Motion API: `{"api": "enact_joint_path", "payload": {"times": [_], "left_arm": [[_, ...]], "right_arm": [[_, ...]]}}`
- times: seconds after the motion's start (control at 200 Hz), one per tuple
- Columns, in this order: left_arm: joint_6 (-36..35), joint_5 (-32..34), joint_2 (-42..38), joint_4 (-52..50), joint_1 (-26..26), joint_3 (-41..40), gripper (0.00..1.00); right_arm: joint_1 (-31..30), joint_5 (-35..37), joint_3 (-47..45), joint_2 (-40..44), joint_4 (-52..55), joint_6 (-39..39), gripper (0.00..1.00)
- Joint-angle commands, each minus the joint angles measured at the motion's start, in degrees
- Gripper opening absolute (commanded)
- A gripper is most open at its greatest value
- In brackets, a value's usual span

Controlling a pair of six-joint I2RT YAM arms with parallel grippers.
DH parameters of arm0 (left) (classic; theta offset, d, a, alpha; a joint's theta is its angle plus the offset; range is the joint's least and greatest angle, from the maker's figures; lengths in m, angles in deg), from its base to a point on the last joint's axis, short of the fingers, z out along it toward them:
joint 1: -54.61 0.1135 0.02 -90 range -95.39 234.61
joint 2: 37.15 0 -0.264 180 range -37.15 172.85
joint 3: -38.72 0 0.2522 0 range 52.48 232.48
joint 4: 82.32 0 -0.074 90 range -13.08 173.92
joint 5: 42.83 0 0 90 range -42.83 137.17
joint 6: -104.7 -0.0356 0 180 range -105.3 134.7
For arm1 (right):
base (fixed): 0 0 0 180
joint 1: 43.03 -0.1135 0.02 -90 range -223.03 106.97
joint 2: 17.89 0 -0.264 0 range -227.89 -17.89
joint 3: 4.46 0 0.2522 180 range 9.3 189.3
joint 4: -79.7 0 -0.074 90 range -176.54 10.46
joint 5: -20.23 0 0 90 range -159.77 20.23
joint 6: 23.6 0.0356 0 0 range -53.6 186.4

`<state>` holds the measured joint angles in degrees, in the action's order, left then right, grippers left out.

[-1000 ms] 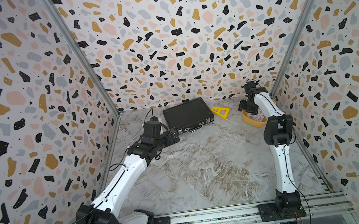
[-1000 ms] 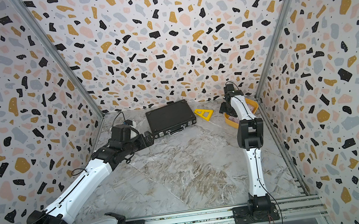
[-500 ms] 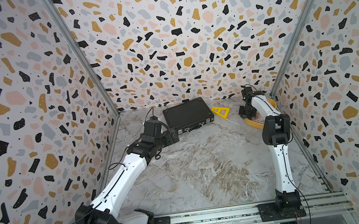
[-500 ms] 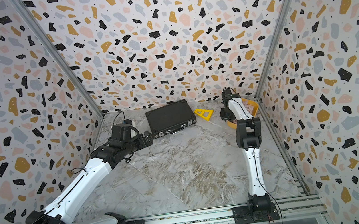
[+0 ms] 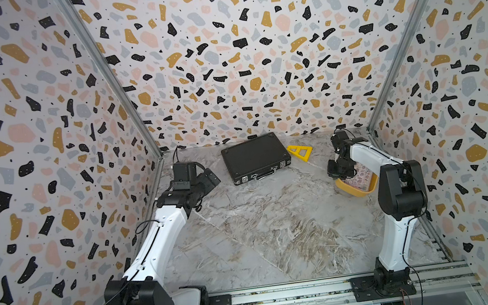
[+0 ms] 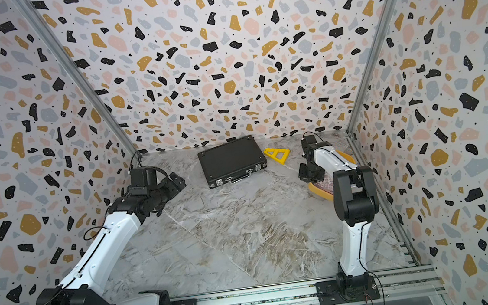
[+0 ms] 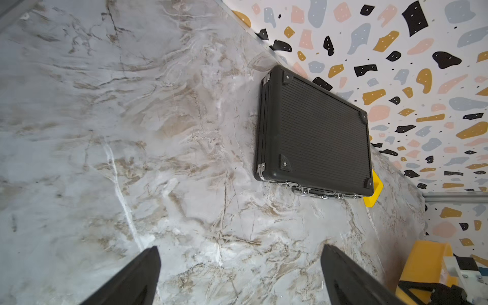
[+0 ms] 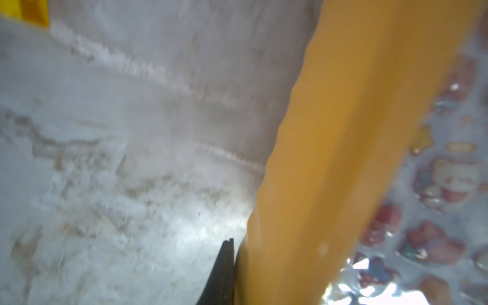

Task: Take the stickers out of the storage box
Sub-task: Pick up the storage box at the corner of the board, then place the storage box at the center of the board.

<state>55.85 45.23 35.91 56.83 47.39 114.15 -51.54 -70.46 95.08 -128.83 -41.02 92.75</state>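
I will let go of the storage box with my right gripper, so that it rests on the open marble (image 5: 295, 214) in front of the ruler-side corner of the black briefcase.
The storage box (image 5: 357, 190) is a yellow-orange tray on the right side of the table, tipped with one rim raised; it also shows in a top view (image 6: 320, 190). Glossy cartoon stickers (image 5: 359, 178) lie inside it, seen close in the right wrist view (image 8: 446, 182). My right gripper (image 5: 339, 175) is shut on the box's wall (image 8: 338, 148). One black finger (image 8: 223, 272) presses the wall's outside; the other finger is hidden behind it. My left gripper (image 7: 240, 253) hangs open over bare marble at the back left (image 5: 210, 179), with nothing between its fingers.
A shut black briefcase (image 5: 255, 157) lies at the back middle, with a yellow triangle ruler (image 5: 299, 152) just to its right. The right wall stands close behind the box. My right arm's elbow (image 5: 400, 184) hides part of the box.
My right gripper dropped onto the box's rim and closed on its wall. The box now sits nearer the front and is tipped up. The left arm has moved a little to the left.
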Motion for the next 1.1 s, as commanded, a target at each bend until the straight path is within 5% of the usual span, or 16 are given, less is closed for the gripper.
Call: {"api": "enact_joint_path", "payload": {"times": [0.0, 0.22, 0.526, 0.821, 0.981, 1.096], "left_arm": [[-0.86, -2.68, -1.52, 1.14, -0.17, -0.88, 0.99], [-0.68, -4.85, -1.44, 1.18, -0.33, -0.76, 0.99], [-0.15, 0.71, -1.82, -2.04, -0.42, -0.32, 0.99], [-0.23, 3.97, -1.86, -3.59, -0.51, -0.14, 0.99], [-0.97, 1.96, -2.05, -2.4, -0.74, -0.66, 0.99], [-1.13, 2.57, -1.95, -2.51, -1.54, -0.59, 0.99]], "right_arm": [[-5.56, -3.86, -6.57, 8.93, -4.3, 0.8, 0.03], [-23.43, -1.15, -19.36, 19.9, -7.72, 4.65, 0.05], [-44.84, 5.87, -22.62, 20.81, -7.63, 11.17, 0.05], [-51.89, 6.82, -15.07, 10.06, -8.46, 11.65, 0.1], [-52.57, 8.0, -12.43, 6.62, -7.99, 10.31, 0.32], [-52.63, 10.31, -14.17, 9.21, -10.52, 8.7, 0.57]]}}
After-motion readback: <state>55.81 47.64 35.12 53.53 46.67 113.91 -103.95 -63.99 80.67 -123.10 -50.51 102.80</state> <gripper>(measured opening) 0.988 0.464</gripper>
